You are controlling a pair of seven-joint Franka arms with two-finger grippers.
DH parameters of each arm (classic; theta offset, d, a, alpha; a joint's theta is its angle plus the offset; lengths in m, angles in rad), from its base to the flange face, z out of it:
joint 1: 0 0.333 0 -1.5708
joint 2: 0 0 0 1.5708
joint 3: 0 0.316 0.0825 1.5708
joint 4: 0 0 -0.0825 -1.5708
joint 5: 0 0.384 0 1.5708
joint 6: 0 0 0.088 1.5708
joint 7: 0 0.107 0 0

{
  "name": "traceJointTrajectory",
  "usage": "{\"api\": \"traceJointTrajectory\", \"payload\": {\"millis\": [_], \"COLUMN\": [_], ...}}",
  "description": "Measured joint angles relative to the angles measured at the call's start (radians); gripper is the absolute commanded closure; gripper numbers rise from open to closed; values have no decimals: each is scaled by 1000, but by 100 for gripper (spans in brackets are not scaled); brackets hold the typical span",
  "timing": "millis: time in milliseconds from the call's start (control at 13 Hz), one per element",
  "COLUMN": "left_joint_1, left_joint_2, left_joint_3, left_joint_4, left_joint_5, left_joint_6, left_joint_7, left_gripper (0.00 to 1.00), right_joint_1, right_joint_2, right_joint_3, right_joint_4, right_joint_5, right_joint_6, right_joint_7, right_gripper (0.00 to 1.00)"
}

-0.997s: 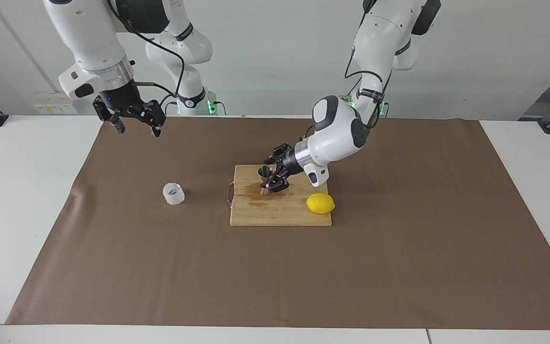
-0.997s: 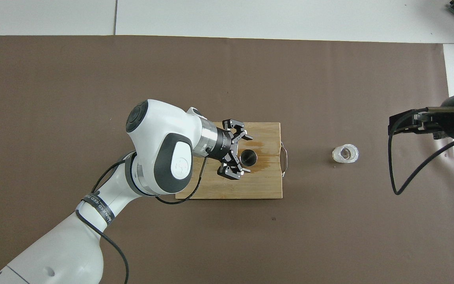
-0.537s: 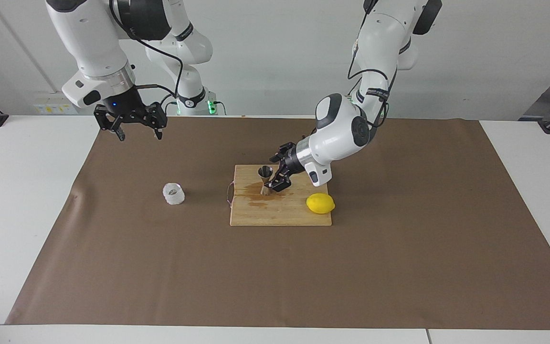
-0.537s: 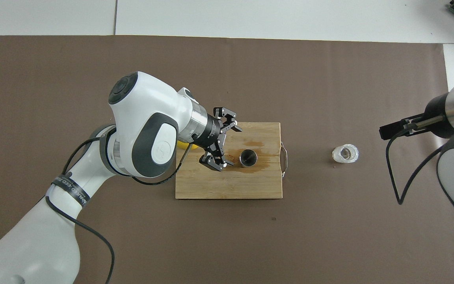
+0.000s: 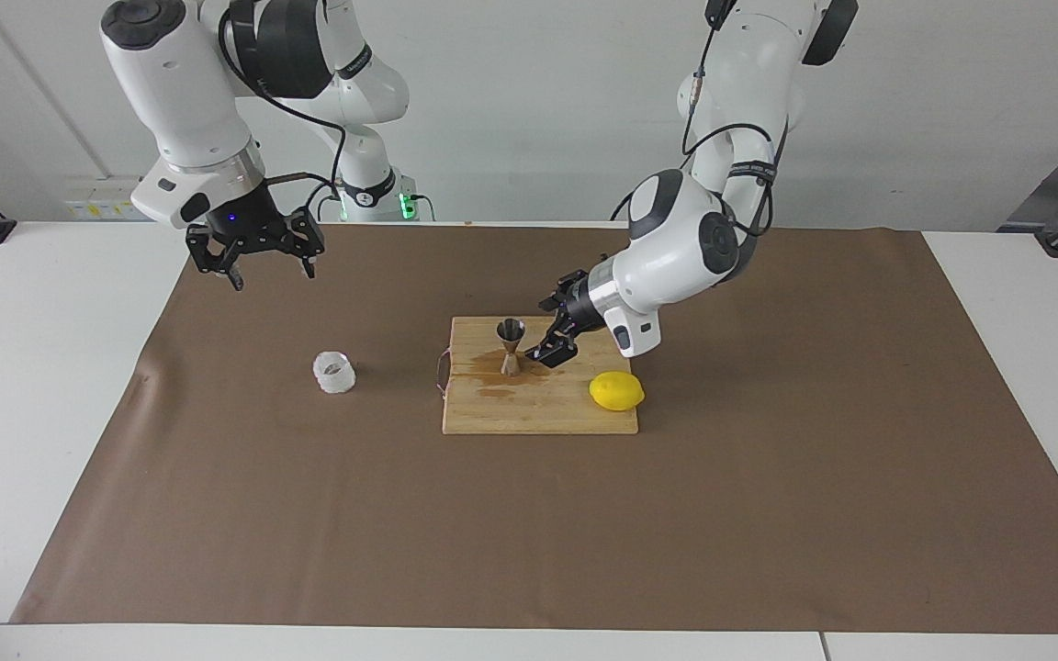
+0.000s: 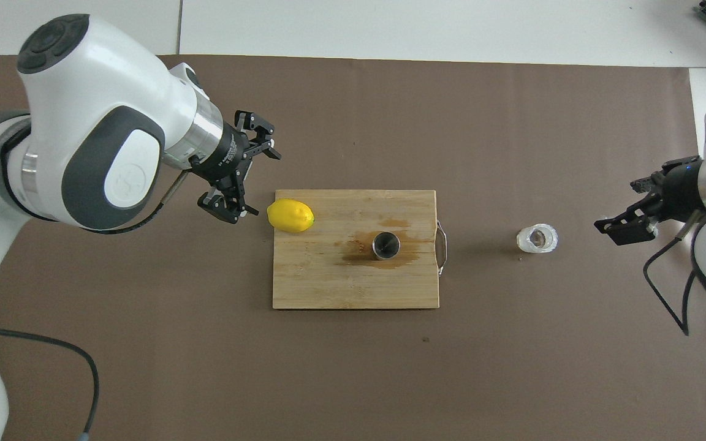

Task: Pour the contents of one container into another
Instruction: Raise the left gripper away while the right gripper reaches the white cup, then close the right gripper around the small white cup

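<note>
Next, my right gripper grips the side of the ribbed glass cup (image 6: 531, 239), which sits on the brown paper past the wooden board's wire handle.
The ribbed clear-whitish glass cup (image 5: 334, 372) (image 6: 537, 238) stands on the brown paper toward the right arm's end of the table. On the wooden board (image 5: 538, 413) (image 6: 341, 288) the steel jigger (image 5: 511, 346) (image 6: 386, 245) stands upright in a wet brown stain. My left gripper (image 5: 558, 338) (image 6: 247, 174) hangs open and empty in the air, apart from the jigger, by the board's lemon end. My right gripper (image 5: 270, 269) (image 6: 626, 219) is open and empty too, raised over the paper beside the cup and not touching it.
A yellow lemon (image 5: 616, 391) (image 6: 290, 215) lies at the board's corner toward the left arm's end. The board has a wire handle (image 6: 442, 247) on its cup end. Brown paper (image 5: 768, 514) covers most of the white table.
My left gripper has drawn back from around the jigger toward the left arm's end, uncovering the lemon in the overhead view. My right gripper has shifted a little toward the cup.
</note>
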Motion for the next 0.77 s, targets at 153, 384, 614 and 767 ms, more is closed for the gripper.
{"api": "traceJointTrajectory", "payload": {"millis": [153, 384, 614, 767], "left_joint_1": [46, 142, 211, 233], "left_joint_2": [-37, -60, -61, -61], "left_joint_3": [2, 7, 9, 9], "left_joint_4": [3, 20, 59, 60], "left_joint_5": [56, 66, 81, 148], "left_joint_6": [-24, -115, -167, -169], "left_joint_7": [72, 260, 482, 638], "left_gripper": [0, 0, 0, 0], "right_joint_1": [-34, -55, -76, -93], "right_joint_2": [18, 71, 117, 147], "right_joint_3": [0, -1, -1, -1], "right_joint_4": [-54, -92, -145, -161], "right_joint_5": [101, 176, 322, 367], "right_joint_6": [59, 110, 167, 179], "right_joint_7": [-230, -510, -803, -952], "right_gripper": [0, 0, 0, 0]}}
